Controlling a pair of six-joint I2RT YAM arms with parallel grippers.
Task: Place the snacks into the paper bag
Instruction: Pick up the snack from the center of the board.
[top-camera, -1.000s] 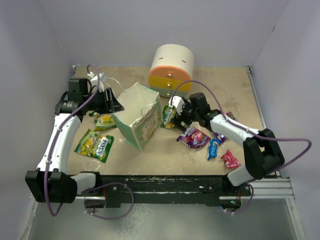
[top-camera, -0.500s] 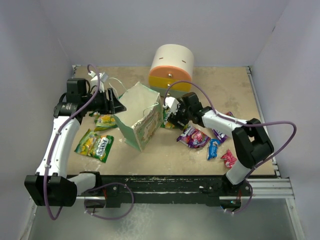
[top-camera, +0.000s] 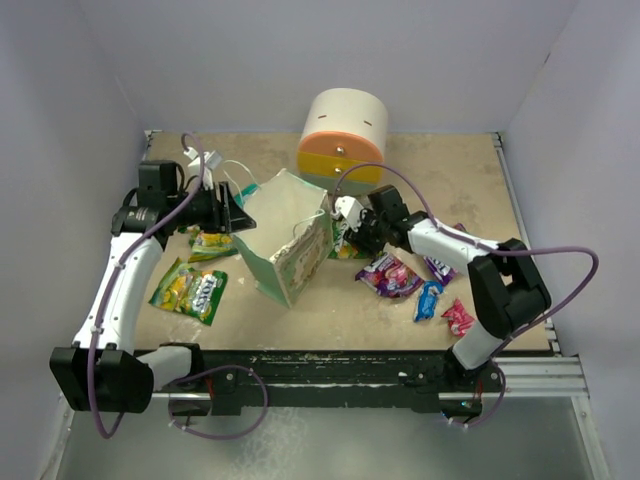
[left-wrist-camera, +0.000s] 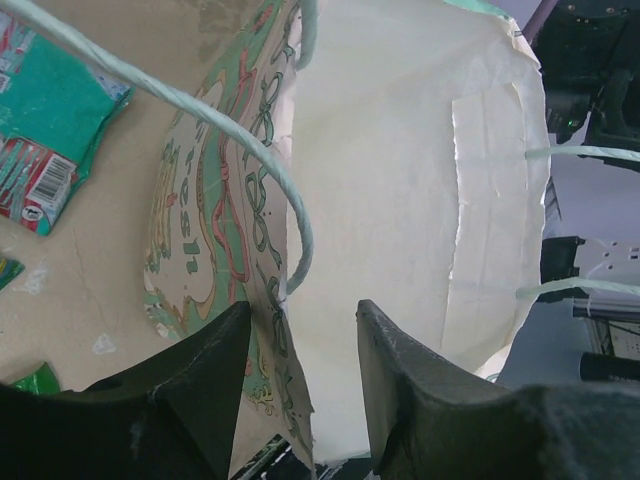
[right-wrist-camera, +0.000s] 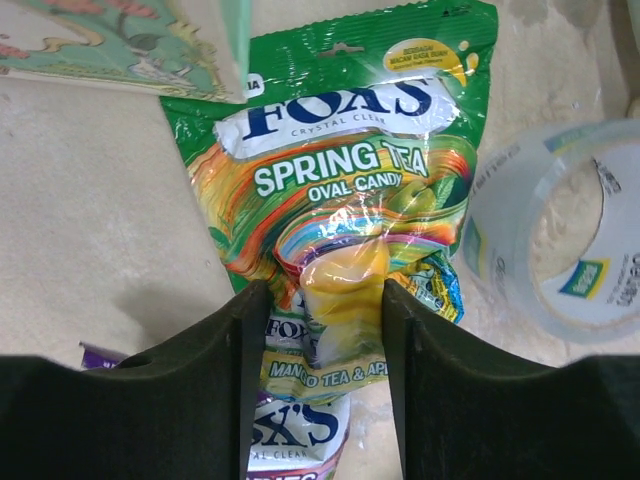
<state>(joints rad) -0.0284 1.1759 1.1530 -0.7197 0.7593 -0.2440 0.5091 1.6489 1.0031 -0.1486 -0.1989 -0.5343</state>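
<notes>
My right gripper is to pinch the packet's crumpled part (right-wrist-camera: 343, 305) and pull the packet clear first, since the paper bag hangs over the top corner of the yellow-green packet.
The pale mint-green paper bag (top-camera: 285, 235) stands tilted at mid-table, mouth toward the left arm; its white inside fills the left wrist view (left-wrist-camera: 390, 180). My left gripper (top-camera: 235, 210) (left-wrist-camera: 300, 320) is open, its jaws astride the bag's near wall at the rim. My right gripper (top-camera: 350, 237) (right-wrist-camera: 325, 300) is shut on a yellow-green snack packet (right-wrist-camera: 350, 180), crumpled between the jaws, just right of the bag (right-wrist-camera: 120, 40). Other snacks lie loose: two yellow-green (top-camera: 190, 290) (top-camera: 208, 243), purple (top-camera: 388, 274), blue (top-camera: 428, 298), pink (top-camera: 460, 318), teal (left-wrist-camera: 50, 130).
The round cream-orange-yellow drawer unit (top-camera: 345, 135) stands behind the bag. A clear tape ring (right-wrist-camera: 570, 240) lies right of the held packet. A purple packet (right-wrist-camera: 300, 440) lies under the right gripper. White string handles (left-wrist-camera: 250, 160) loop across the bag's mouth.
My right gripper has moved down onto the yellow-green packet at the bag's side. The bag has shifted and tipped a little to the right; my left gripper followed its rim.
</notes>
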